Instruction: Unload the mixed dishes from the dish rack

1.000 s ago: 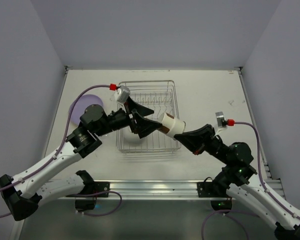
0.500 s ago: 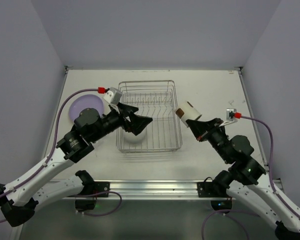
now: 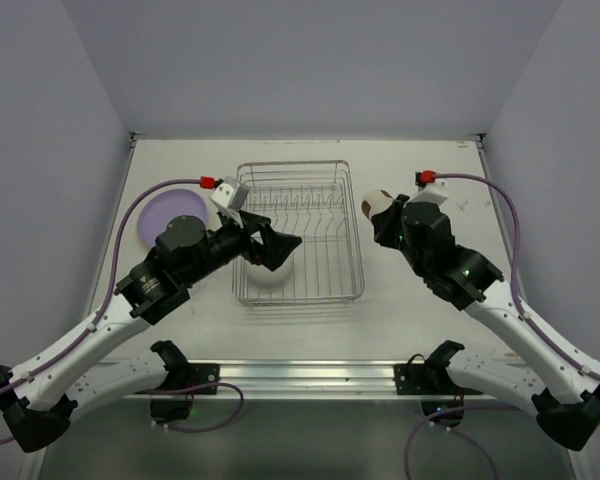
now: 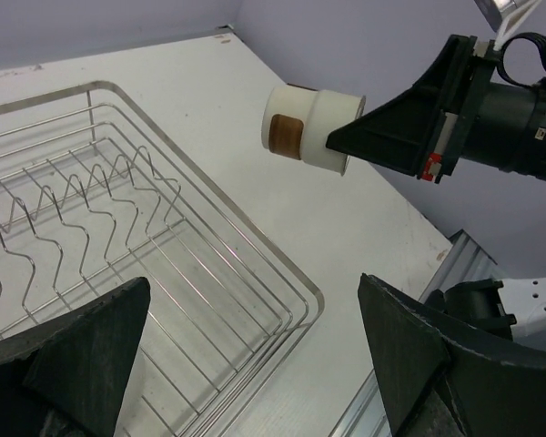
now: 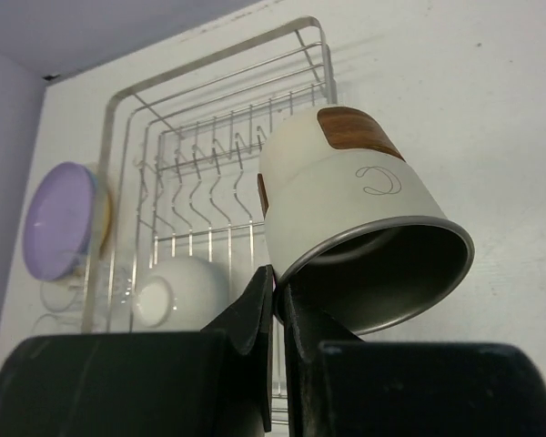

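Observation:
My right gripper has the cream cup. It will let go of it on the table, across the dish rack from the purple plate (image 3: pixel 390 207) (image 5: pixel 409 127).
The dish rack (image 3: pixel 346 232) (image 4: pixel 302 282) (image 5: pixel 220 67) is a silver wire basket in the middle of the table. A white bowl (image 3: pixel 266 279) (image 5: pixel 178 289) lies upside down in its near left corner. My right gripper (image 3: pixel 387 224) (image 5: pixel 278 284) is shut on the rim of a cream cup with brown patches (image 3: pixel 379 204) (image 4: pixel 309 137) (image 5: pixel 344 208). It holds the cup tilted in the air just right of the rack. My left gripper (image 3: pixel 280 246) (image 4: pixel 255 284) hangs open over the rack's near part, with nothing between its fingers.
A purple plate (image 3: pixel 166 212) (image 5: pixel 58 218) lies on the table left of the rack, with a tan edge (image 5: pixel 105 211) showing under it. A clear glass (image 5: pixel 116 284) stands by the rack's left side. The side walls stand close to the table's edges.
My right gripper has carried the cup from over the rack's near right corner to the right and farther back, clear of the rack. My left gripper has drawn back slightly to the left, still open.

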Controlling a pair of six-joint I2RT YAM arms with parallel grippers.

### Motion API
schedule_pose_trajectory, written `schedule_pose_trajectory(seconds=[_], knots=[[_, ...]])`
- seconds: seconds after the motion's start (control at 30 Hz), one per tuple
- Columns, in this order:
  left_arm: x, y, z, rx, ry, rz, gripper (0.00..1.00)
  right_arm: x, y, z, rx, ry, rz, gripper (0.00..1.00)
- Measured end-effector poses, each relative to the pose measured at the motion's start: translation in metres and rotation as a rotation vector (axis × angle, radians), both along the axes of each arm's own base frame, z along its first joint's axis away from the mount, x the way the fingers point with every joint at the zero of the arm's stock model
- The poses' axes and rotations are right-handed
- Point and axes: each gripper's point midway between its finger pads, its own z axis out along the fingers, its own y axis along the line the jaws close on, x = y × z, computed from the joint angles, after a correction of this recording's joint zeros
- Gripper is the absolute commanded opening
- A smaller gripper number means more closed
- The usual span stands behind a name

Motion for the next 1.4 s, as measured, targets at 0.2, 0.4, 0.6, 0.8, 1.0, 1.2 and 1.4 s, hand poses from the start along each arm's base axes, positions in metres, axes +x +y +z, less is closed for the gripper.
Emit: schedule_pose_trajectory(seconds=[0.2,0.4,0.6,0.8,1.0,1.2,1.4], knots=[[0.001,0.004,-0.008,0.032,0.014,0.014,1.0,0.028,-0.006,-0.026,-0.124,0.115,-0.026,0.0],[0.003,0.007,-0.013,0.06,0.016,0.03,1.0,0.059,-0.016,-0.044,-0.168,0.211,-0.032,0.0],[0.006,0.011,-0.019,0.097,0.032,0.053,1.0,0.105,-0.03,-0.059,-0.224,0.325,-0.03,0.0],[0.007,0.012,-0.023,0.119,0.038,0.06,1.0,0.157,-0.021,-0.084,-0.339,0.428,0.009,0.0],[0.007,0.015,-0.029,0.144,0.046,0.062,1.0,0.184,-0.037,-0.119,-0.415,0.558,0.012,0.0],[0.007,0.016,-0.031,0.153,0.048,0.066,1.0,0.203,-0.058,-0.138,-0.468,0.641,-0.003,0.0],[0.008,0.015,-0.034,0.162,0.054,0.065,1.0,0.201,-0.063,-0.163,-0.524,0.715,0.016,0.0]])
